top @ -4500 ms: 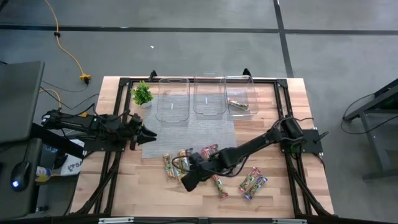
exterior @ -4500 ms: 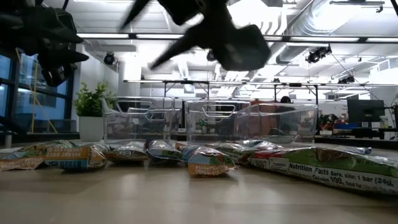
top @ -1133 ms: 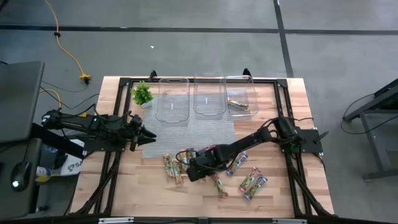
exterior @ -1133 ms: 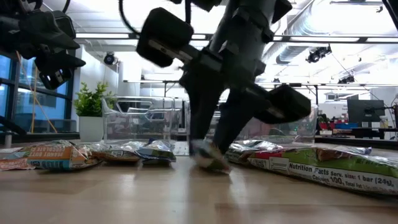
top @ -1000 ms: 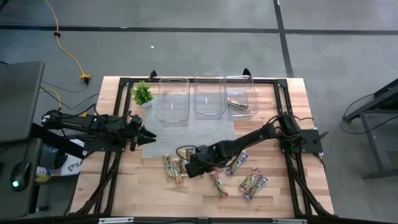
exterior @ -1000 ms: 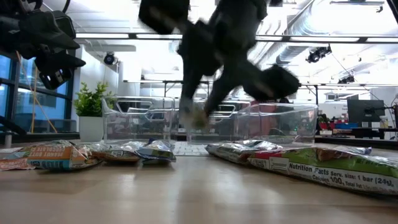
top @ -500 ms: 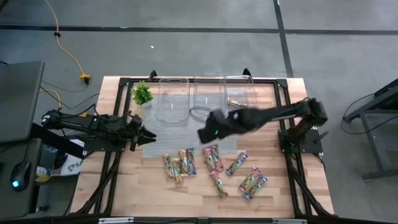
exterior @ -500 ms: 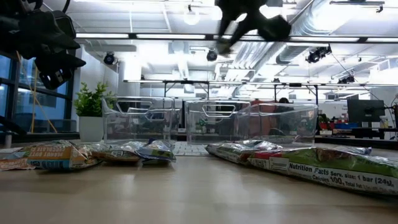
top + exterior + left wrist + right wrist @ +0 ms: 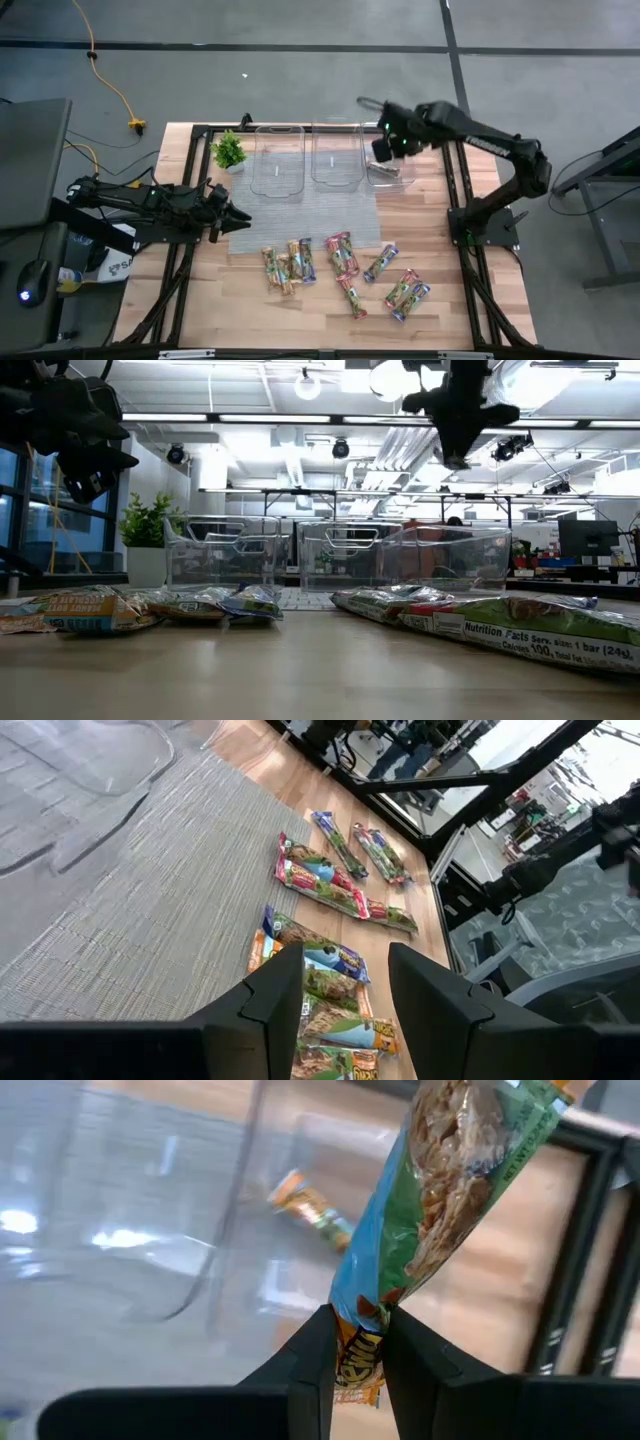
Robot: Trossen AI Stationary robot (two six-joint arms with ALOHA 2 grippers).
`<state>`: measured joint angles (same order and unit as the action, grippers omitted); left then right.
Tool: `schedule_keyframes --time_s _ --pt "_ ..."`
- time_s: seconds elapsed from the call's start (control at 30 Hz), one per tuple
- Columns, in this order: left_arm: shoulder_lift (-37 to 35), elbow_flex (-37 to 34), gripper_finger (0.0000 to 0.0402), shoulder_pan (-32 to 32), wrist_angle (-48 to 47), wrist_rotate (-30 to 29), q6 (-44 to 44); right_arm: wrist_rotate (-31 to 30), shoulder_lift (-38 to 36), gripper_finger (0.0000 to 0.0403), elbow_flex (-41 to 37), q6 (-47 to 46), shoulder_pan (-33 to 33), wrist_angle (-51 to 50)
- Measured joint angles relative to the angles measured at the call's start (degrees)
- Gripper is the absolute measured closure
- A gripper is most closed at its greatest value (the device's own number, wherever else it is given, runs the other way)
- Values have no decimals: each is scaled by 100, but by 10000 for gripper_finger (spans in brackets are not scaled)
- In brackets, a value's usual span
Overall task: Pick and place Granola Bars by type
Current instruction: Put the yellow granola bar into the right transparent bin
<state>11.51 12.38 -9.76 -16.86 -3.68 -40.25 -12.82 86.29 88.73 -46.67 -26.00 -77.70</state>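
Next, I open my right gripper and let the green-and-blue granola bar go across the bar lying on the clear tub's bottom [image 9: 378, 157] [image 9: 338, 1192].
Several granola bars [image 9: 340, 268] lie on the wooden table's near half, also visible in the left wrist view as a row of bars [image 9: 325, 885]. My right gripper [image 9: 384, 152] hangs above the right-hand clear tub [image 9: 392, 172], shut on a green-and-blue granola bar [image 9: 440, 1200]. One more bar [image 9: 315, 1208] lies on that tub's floor. My left gripper [image 9: 345, 1000] waits open at the table's left side, above the grey mat [image 9: 310, 205], with nothing between its fingers. My right gripper pinches the green bar by one end [image 9: 362, 1342] between its two fingers. The fingers come from above, pointing steeply down. The rest of the bar sticks up from the fingertips toward the wrist camera, lifted clear of everything.
Three clear tubs stand in a row at the far edge: left [image 9: 277, 160], middle [image 9: 335, 155] and right. A small green plant [image 9: 229, 151] stands left of them. A black frame [image 9: 455, 190] borders the table.
My right gripper has risen from the bars in the table's middle and swung toward the far right, tipping to point more steeply down, and now hangs over the right tub. The green bar it holds has been lifted clear of the table and carried along.
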Motion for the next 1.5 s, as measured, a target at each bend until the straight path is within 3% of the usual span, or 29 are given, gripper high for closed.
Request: schedule_keyframes --time_s 0.23,0.63,0.8,1.23,1.5 --pt "0 0 259 0 0 -48 295 376 516 345 0 1054 -811 362" --pt "0 0 259 0 0 -221 276 512 1777 345 0 1852 -929 434" --pt "-2 0 259 2 0 -220 251 928 1916 336 0 2064 -1004 497" --pt "-2 0 259 2 0 -243 249 966 1802 252 0 2014 -1187 313" --pt "-1 0 259 2 0 -481 273 512 363 266 0 1324 -821 227"
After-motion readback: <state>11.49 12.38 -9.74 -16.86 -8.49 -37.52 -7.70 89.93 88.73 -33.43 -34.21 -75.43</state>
